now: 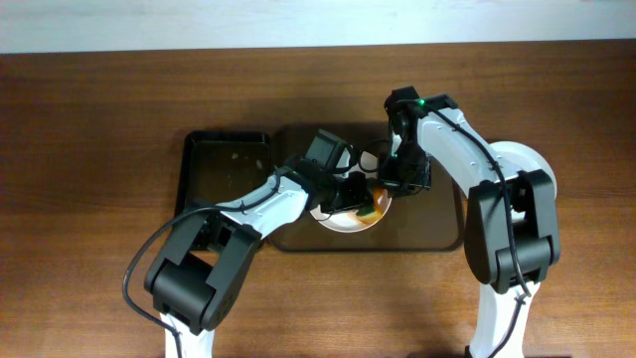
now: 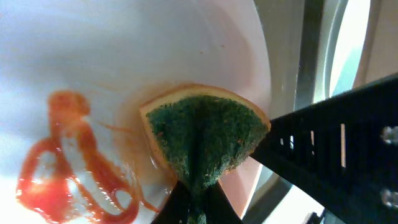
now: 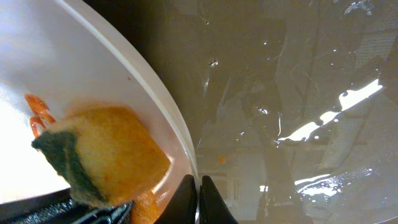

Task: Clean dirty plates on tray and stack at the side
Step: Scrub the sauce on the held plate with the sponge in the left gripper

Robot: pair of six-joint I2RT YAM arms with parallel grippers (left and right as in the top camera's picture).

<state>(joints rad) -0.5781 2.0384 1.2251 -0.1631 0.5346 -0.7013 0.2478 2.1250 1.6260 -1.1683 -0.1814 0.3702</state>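
Note:
My left gripper is to let go of the sponge on the middle of the small black tray [image 1: 233, 190], the one that is beside the brown tray.
A white plate [image 1: 343, 221] with orange sauce squiggles lies on the brown tray [image 1: 437, 234]. My left gripper [image 1: 360, 194] is shut on a green and yellow sponge [image 2: 202, 140] that presses on the plate [image 2: 124, 50] beside a sauce smear [image 2: 68, 168]. My right gripper [image 1: 391, 187] is shut on the plate's right rim. In the right wrist view its fingers [image 3: 199, 194] pinch the rim of the plate [image 3: 74, 68], with the sponge [image 3: 106, 155] close by. Part of another white plate [image 1: 364, 159] shows under the right arm. Any third plate is hidden.
A smaller black tray [image 1: 214, 164] lies left of the brown tray on the wooden table [image 1: 89, 149]. The brown tray's wet, glossy floor [image 3: 298, 93] stretches to the right of the plate.

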